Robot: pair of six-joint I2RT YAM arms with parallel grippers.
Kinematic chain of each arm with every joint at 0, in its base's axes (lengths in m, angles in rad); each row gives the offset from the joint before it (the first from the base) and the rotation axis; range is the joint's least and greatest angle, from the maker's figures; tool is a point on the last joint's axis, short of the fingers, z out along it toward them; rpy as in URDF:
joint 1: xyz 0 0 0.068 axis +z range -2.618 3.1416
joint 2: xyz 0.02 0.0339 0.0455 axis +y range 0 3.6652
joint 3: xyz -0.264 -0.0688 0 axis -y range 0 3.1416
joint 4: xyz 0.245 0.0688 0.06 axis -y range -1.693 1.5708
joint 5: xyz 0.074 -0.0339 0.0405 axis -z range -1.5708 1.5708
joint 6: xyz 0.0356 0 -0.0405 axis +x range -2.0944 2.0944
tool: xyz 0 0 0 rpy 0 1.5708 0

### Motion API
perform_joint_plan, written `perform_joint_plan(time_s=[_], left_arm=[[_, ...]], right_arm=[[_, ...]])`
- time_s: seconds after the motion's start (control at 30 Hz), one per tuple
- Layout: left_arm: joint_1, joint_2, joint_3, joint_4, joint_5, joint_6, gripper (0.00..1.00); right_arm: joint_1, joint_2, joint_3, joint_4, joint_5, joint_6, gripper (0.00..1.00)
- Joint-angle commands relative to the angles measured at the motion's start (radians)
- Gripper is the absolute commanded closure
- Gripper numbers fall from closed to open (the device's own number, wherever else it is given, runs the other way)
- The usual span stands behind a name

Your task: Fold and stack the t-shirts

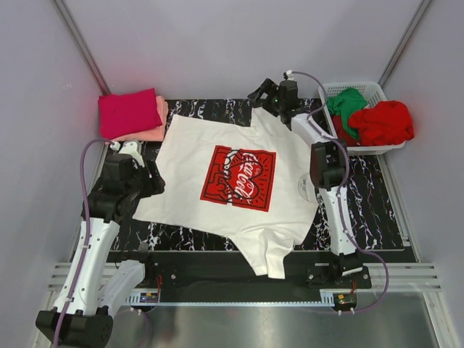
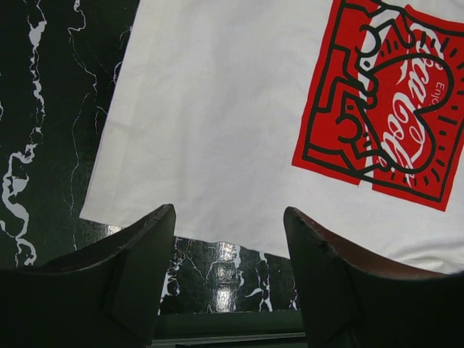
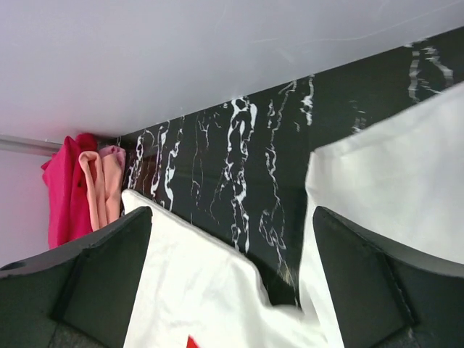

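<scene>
My left gripper needs to move next to the near hem corner (image 1: 135, 217) (image 2: 85, 215) of the white t-shirt and close on it.
The white t-shirt (image 1: 232, 185) with a red square print (image 1: 239, 176) lies spread flat on the black marbled mat, collar to the right. My left gripper (image 1: 150, 176) is open and empty, hovering just off the shirt's hem at the left; the hem and print show in the left wrist view (image 2: 217, 130). My right gripper (image 1: 264, 96) is open and empty above the shirt's far sleeve, whose white cloth shows in the right wrist view (image 3: 196, 290). Folded magenta (image 1: 129, 112) and salmon-pink (image 1: 148, 133) tees are stacked at far left. Red (image 1: 384, 122) and green (image 1: 348, 105) tees lie in the basket.
The white slatted basket (image 1: 361, 90) stands at the far right corner. The black marbled mat (image 1: 377, 210) covers the table. Grey walls close in the back and sides. The folded stack also shows in the right wrist view (image 3: 80, 188).
</scene>
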Motion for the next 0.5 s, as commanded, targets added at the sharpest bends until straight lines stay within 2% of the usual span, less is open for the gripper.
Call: perform_joint_plan(time_s=[0.0,0.03,0.1,0.13,0.23,0.37,0.47], left_arm=[[0.0,0.012,0.001,0.035,-0.054,-0.004,0.33],[0.0,0.021,0.001,0.032,-0.066,-0.006,0.33],[0.0,0.059,0.004,0.026,-0.08,-0.018,0.32],[0.0,0.105,0.005,0.02,-0.079,-0.021,0.32],[0.0,0.191,0.033,0.002,-0.062,-0.04,0.33],[0.0,0.349,0.022,0.087,0.056,-0.11,0.36],[0.0,0.432,-0.001,0.179,0.099,-0.165,0.36]], right_arm=[[-0.02,-0.314,-0.105,-0.058,0.113,-0.114,0.0],[-0.018,-0.348,-0.124,-0.198,0.138,-0.13,0.0],[-0.02,-0.444,-0.192,-0.324,0.216,-0.163,0.0],[-0.018,-0.475,-0.22,-0.439,0.248,-0.17,0.0],[-0.018,-0.566,-0.324,-0.617,0.291,-0.213,0.0],[-0.018,-0.632,-0.444,-0.721,0.29,-0.239,0.0],[-0.018,-0.621,-0.499,-0.758,0.253,-0.246,0.0]])
